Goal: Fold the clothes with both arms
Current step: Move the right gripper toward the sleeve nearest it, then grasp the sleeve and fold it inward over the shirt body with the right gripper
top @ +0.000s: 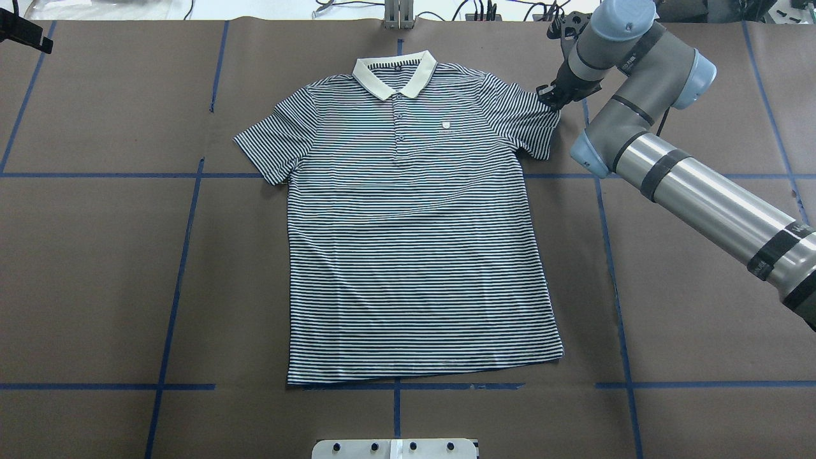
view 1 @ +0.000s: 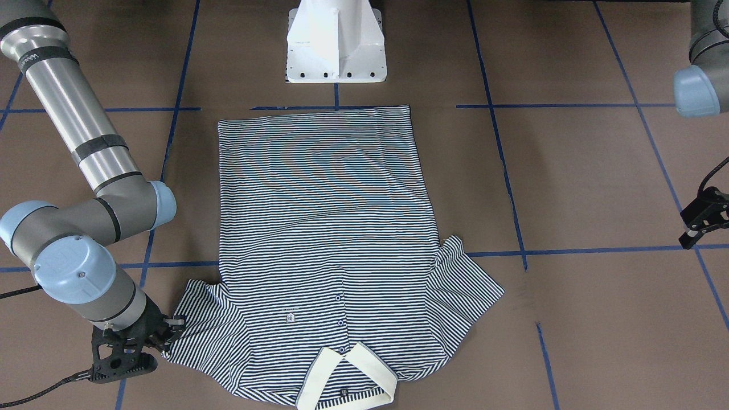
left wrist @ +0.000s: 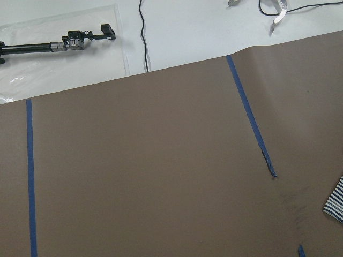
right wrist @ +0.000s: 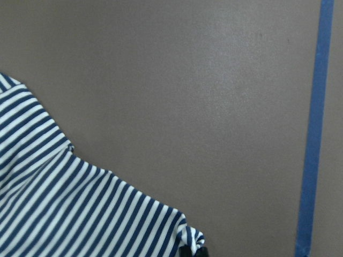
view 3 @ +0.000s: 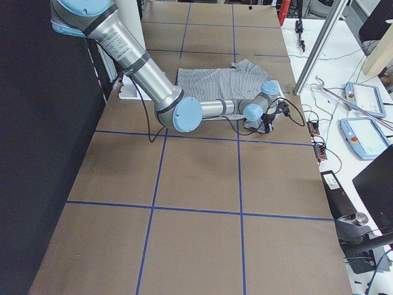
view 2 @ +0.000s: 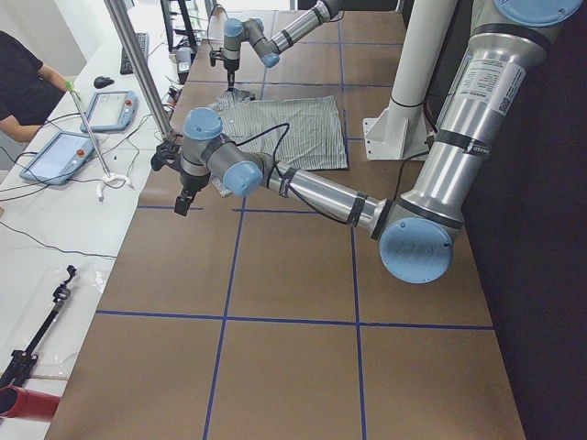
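My right gripper should release the corner of the sleeve on the chest (view 1: 307, 331), in the space between the small badge and the cream collar.
The striped polo shirt (top: 408, 223) lies flat and face up on the brown table, its cream collar (top: 395, 73) at the far side from the robot. My right gripper (top: 547, 97) is down at the outer edge of the shirt's right-hand sleeve. In the front-facing view it (view 1: 165, 336) touches the sleeve's corner. The right wrist view shows that corner (right wrist: 190, 241) bunched at the fingertips, so the gripper looks shut on it. My left gripper (top: 25, 35) hangs over bare table far left of the shirt (view 1: 324, 228). Whether the left gripper (view 1: 703, 219) is open, the frames do not show.
The white pedestal base (view 1: 336, 42) stands just behind the shirt's hem. Blue tape lines (top: 185, 255) grid the brown paper. Beyond the table's far edge a white bench holds teach pendants (view 2: 110, 110), cables and a black tool (left wrist: 64, 43). A person (view 2: 23, 87) sits there.
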You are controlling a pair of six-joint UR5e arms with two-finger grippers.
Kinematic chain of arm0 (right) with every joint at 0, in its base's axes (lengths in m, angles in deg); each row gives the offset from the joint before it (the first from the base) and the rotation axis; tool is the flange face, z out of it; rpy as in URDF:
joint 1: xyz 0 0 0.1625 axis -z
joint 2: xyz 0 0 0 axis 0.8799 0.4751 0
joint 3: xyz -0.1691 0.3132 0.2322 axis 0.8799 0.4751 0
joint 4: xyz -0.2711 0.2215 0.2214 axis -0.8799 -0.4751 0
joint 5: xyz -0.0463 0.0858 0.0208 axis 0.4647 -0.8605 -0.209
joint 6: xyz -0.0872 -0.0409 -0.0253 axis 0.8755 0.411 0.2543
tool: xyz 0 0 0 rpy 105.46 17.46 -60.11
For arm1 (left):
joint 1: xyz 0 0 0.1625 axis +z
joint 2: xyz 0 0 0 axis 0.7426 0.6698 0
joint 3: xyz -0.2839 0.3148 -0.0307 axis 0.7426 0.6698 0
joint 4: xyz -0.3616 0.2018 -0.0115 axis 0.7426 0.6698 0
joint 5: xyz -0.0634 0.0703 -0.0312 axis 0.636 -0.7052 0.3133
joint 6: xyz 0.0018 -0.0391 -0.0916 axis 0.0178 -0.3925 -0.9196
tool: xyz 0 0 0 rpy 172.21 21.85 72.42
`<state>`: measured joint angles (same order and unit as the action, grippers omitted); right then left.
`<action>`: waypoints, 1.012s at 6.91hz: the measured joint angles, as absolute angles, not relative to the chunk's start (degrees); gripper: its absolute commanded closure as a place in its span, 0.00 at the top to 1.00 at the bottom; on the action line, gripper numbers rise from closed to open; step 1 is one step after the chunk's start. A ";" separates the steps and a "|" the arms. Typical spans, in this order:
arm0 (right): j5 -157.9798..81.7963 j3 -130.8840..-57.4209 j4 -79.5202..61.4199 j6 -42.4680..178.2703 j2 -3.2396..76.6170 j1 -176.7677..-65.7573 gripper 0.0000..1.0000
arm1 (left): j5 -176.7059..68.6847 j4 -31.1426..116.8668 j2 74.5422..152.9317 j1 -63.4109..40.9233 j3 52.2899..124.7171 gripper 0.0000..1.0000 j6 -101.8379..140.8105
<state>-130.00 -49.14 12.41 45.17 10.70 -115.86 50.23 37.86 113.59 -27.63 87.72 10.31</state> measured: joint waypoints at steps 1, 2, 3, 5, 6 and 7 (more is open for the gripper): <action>-130.32 -49.19 12.41 45.27 10.34 -115.87 0.00 | 50.23 37.85 113.62 -27.63 87.69 1.00 10.31; -131.31 -49.81 12.40 45.46 10.04 -115.97 0.00 | 50.23 37.85 113.64 -27.63 87.67 1.00 10.31; -132.80 -51.47 12.29 45.51 10.02 -116.06 0.00 | 50.23 37.85 113.65 -27.63 87.69 1.00 10.31; -135.19 -56.19 11.00 45.23 10.03 -116.07 0.00 | 50.23 37.85 113.64 -27.69 87.71 1.00 10.33; -135.74 -58.85 8.89 44.89 9.66 -115.79 0.00 | 50.23 37.85 113.60 -27.71 87.69 1.00 10.37; -135.41 -60.40 7.40 43.34 8.72 -114.64 0.00 | 50.23 37.85 113.58 -27.72 87.60 1.00 10.41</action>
